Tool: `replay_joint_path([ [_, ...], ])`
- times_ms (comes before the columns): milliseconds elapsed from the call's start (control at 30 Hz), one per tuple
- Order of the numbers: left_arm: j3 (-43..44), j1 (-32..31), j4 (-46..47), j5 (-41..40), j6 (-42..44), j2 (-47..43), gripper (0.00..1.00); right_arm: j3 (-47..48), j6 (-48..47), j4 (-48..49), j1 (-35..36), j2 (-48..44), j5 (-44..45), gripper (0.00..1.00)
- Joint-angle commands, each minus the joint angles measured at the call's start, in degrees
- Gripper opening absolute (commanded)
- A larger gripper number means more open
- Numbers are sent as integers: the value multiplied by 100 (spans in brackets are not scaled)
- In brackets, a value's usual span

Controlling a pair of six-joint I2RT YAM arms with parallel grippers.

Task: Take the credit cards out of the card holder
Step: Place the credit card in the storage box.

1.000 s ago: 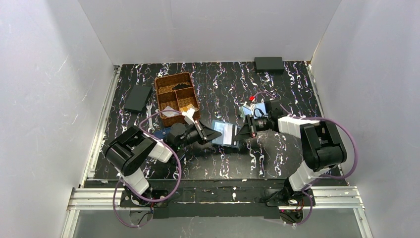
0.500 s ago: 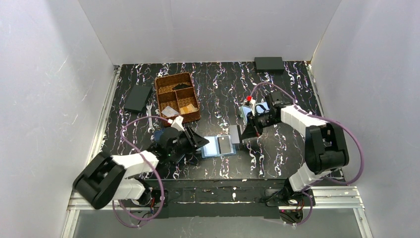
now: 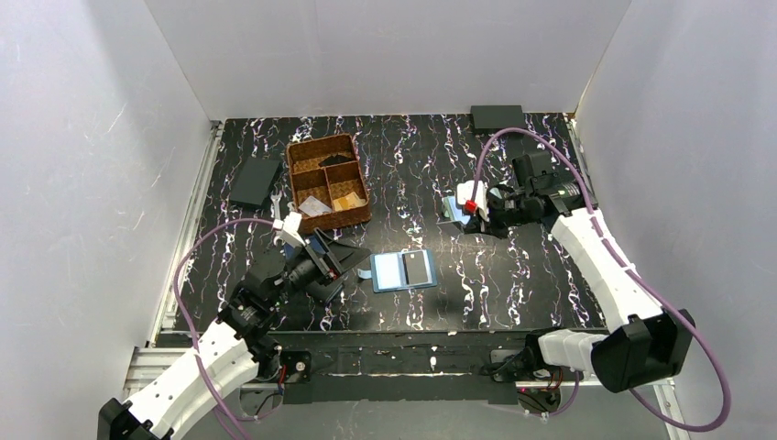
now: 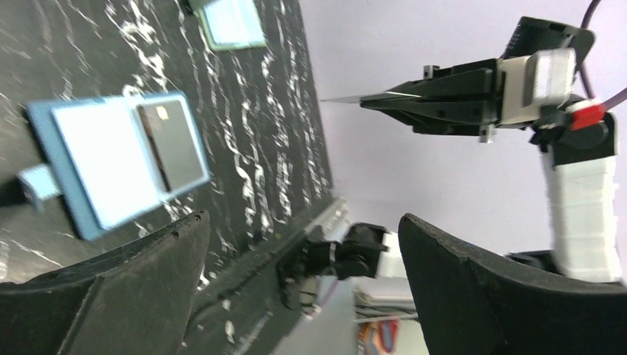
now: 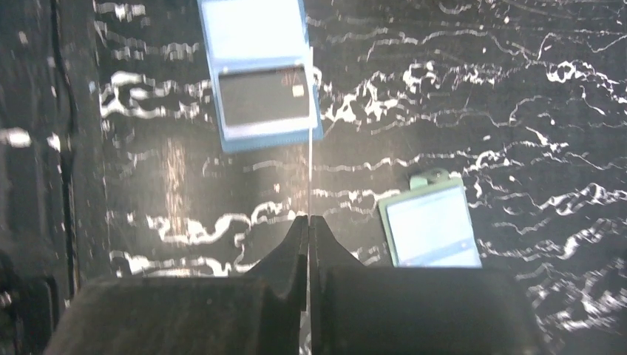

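Observation:
Next, my left gripper should go to the credit card's loose end [image 3: 449, 223] [image 4: 340, 99], which sticks out past my right gripper's fingers, and close there.
The card holder [image 3: 403, 270] lies open and flat on the black table, its blue outside down. One half is a pale panel, and a dark card with a small chip [image 5: 262, 96] sits in the other half's pocket. My left gripper [image 3: 344, 266] hangs just left of the holder, open and empty, with the holder [image 4: 118, 166] beyond its jaws [image 4: 303, 218]. My right gripper [image 3: 465, 218] is raised to the right of the holder, shut on a thin credit card seen edge-on [image 5: 310, 133]. That credit card [image 4: 355, 97] sticks out past its fingertips [image 5: 308, 218].
A paler blue folding holder [image 3: 452, 206] lies on the table under the right gripper. A wicker divided tray [image 3: 328, 181] stands at the back left, with a black wallet [image 3: 255, 181] and a wrench [image 3: 277, 220] near it. A black box [image 3: 497, 117] sits at the far edge.
The left gripper opened, let go of the card holder and drew back left. The holder now lies flat. The right gripper pulled the card free and lifted away to the right.

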Motion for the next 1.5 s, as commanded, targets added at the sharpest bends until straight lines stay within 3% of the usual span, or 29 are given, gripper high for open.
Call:
replay_joint_path([
  [0, 94, 22, -68, 750, -1060, -58, 98, 362, -1188, -941, 21, -208, 931, 1],
  [133, 347, 7, 7, 997, -1391, 203, 98, 381, -1289, -724, 21, -637, 1413, 1],
  [233, 561, -100, 55, 916, -1477, 496, 98, 162, -1191, -219, 21, -977, 1099, 1],
  [333, 756, -317, 178, 695, -1533, 847, 98, 22, -1578, -297, 159, -1034, 801, 1],
  [500, 1199, -885, 502, 137, -2051, 1783, 98, -284, -1809, -279, 600, -1125, 1625, 1],
  [733, 2078, -1352, 746, -198, -3150, 3309, 95, -737, -1999, -174, 636, -1453, 1759, 1],
  [967, 2839, -1844, 783, -573, -3701, 4398, 82, -742, -1776, -47, 636, -1362, 1385, 1],
  [1467, 3280, -2115, 930, -859, -4024, 5140, 58, -930, -1697, 109, 707, -1384, 1424, 1],
])
